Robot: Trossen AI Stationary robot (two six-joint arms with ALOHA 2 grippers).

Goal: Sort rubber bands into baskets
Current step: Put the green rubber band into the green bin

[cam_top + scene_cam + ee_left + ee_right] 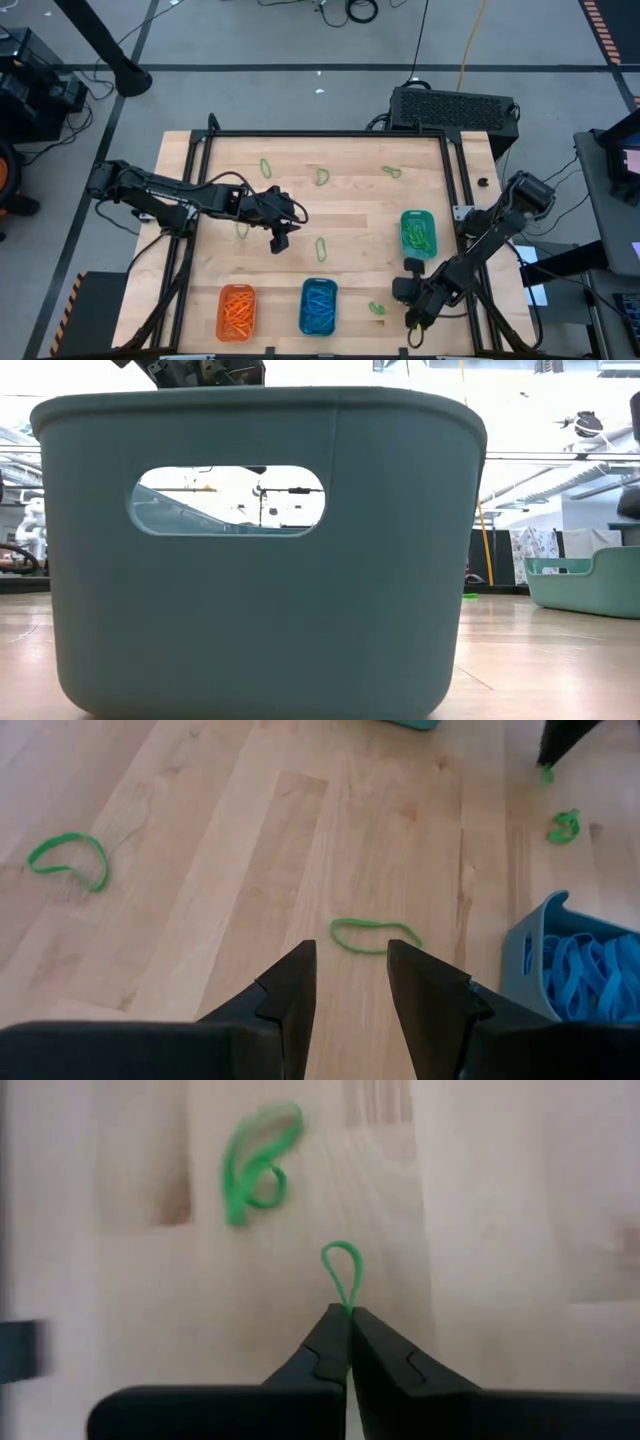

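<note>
My right gripper is to release the small green rubber band onto the green rubber bands inside the teal-green basket [417, 239].
Three baskets stand on the wooden table: orange [237, 310], blue [318, 305] and teal-green [418, 232], each holding rubber bands of its own colour. Several green rubber bands lie loose on the wood, among them one [321, 248] just ahead of my left gripper [280, 240], which hangs open above mid-table with nothing between its fingers [350, 990]. My right gripper [411, 322] is near the front right corner, shut on a small green rubber band [340, 1275]. Another green band [260, 1165] lies on the wood beside it. My right gripper pinches one end of the green rubber band [345, 1308] between the very tips of its two fingers, coming steeply from above. The rest of the band stands out past the fingertips as a small narrow loop. Whether it is clear of the table cannot be told.
More green bands lie toward the far edge [266, 167], [322, 177], [392, 171] and at mid-left [242, 228]. A black frame [325, 135] borders the table. A basket wall [260, 550] fills most of the low view.
</note>
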